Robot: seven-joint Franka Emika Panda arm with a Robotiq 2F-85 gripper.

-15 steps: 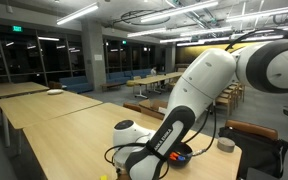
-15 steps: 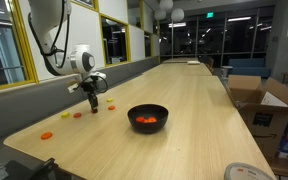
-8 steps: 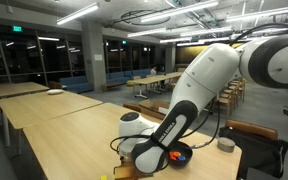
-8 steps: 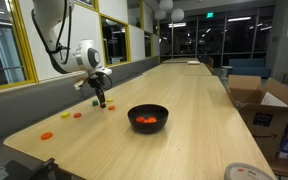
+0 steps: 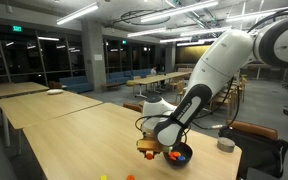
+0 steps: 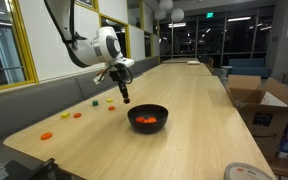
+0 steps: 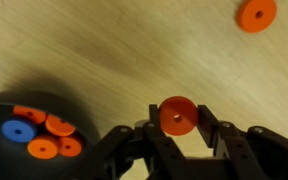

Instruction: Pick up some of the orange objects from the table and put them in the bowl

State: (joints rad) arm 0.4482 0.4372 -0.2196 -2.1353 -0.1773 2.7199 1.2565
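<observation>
Next, my gripper lets go of the orange disc in the black bowl (image 5: 176, 155) (image 7: 61, 120), among the orange discs close to the blue one. The held disc is still above the table.
My gripper (image 7: 176, 118) is shut on an orange disc (image 7: 176, 115) with a centre hole and holds it above the table (image 6: 194, 110). The black bowl (image 7: 29, 125) lies at the lower left of the wrist view, with several orange discs and a blue one inside. In an exterior view the gripper (image 6: 126, 98) hangs just left of the bowl (image 6: 148, 117). More orange pieces (image 6: 78, 114) lie on the table to the left, one shows in the wrist view (image 7: 256, 14). It also shows in an exterior view (image 5: 147, 146) beside the bowl (image 5: 180, 155).
A small yellow piece (image 6: 111, 103) and a greenish piece (image 6: 93, 102) lie near the table's window side. A grey cylindrical thing (image 5: 225, 145) stands by the far edge. Cardboard boxes (image 6: 259, 105) and a white object (image 6: 249, 172) sit beyond the table's other side.
The arm has carried the orange disc from the scattered pieces toward the bowl, rising and moving sideways. It now hangs close beside the bowl.
</observation>
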